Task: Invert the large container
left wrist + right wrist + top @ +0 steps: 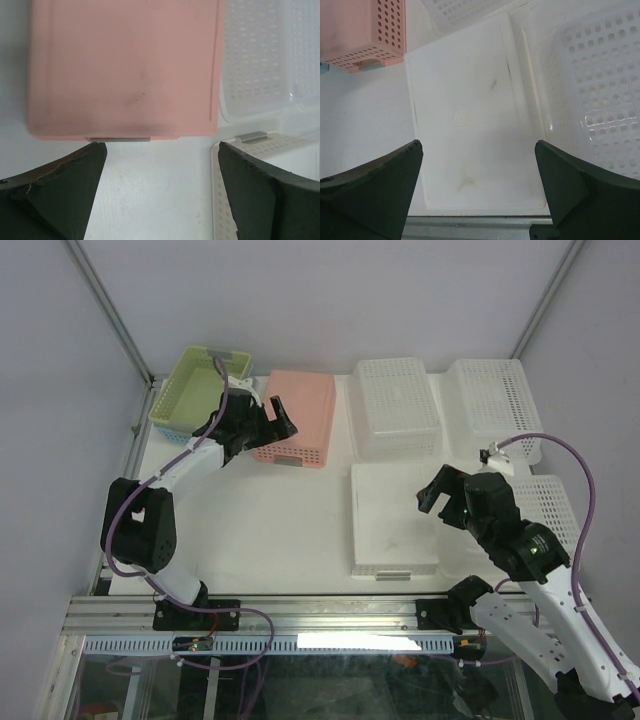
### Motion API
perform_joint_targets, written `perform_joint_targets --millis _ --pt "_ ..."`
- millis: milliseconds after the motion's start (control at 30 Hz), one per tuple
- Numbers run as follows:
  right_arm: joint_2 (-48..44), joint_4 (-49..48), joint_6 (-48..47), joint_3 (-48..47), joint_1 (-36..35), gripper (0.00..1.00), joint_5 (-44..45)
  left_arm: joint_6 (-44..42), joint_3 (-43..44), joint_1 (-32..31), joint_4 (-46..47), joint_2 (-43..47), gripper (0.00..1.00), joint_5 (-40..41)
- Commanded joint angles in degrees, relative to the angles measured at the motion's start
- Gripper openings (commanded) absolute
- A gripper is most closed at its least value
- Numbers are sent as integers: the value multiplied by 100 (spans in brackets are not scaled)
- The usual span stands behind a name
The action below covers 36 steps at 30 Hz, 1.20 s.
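Observation:
The green basket is the next thing for my left gripper to go to, and it should close on the basket's edge [248, 370] facing the pink basket.
The large white container [393, 518] lies at the front middle of the table with its flat, solid base facing up; the right wrist view shows that base [470, 125] with a round mould mark. My right gripper [447, 498] hovers over the container's right edge, open and holding nothing [478, 143]. My left gripper [258, 430] hangs open above the near edge of a pink basket [297, 418]. In the left wrist view it is open too [161, 145], with bare table between its fingers and the pink basket [125, 65] just beyond.
A green basket [200, 390] sits on a blue one [170, 432] at the back left. Two white perforated baskets [397, 405] [492, 395] stand at the back, and a third [550, 510] at the right edge. A metal rail [300, 612] runs along the front.

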<state>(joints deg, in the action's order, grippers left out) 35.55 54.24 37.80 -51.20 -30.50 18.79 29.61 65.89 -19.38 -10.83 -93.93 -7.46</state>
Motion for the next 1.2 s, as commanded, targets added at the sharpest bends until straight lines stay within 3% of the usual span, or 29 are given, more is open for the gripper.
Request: perform_joint_targets --millis 0,300,500,833,1000,1167 --pt "-69 -192 -52 -134 2 99 135 -182 295 478 -269 315 99 441" --pt "-144 -86 -71 -167 9 99 155 -97 567 636 -356 -286 99 246" --pt "-110 -62 -111 -240 9 99 152 -96 1028 600 -340 -872 99 -387" --pt "33 -65 -133 -359 7 99 123 -143 1644 310 -275 -1005 99 -841" --pt "-28 -116 -106 -271 9 99 109 -397 1730 312 -536 -569 99 -561" --pt "-16 -199 -106 -204 7 99 75 -887 2272 415 -1187 -429 99 277"
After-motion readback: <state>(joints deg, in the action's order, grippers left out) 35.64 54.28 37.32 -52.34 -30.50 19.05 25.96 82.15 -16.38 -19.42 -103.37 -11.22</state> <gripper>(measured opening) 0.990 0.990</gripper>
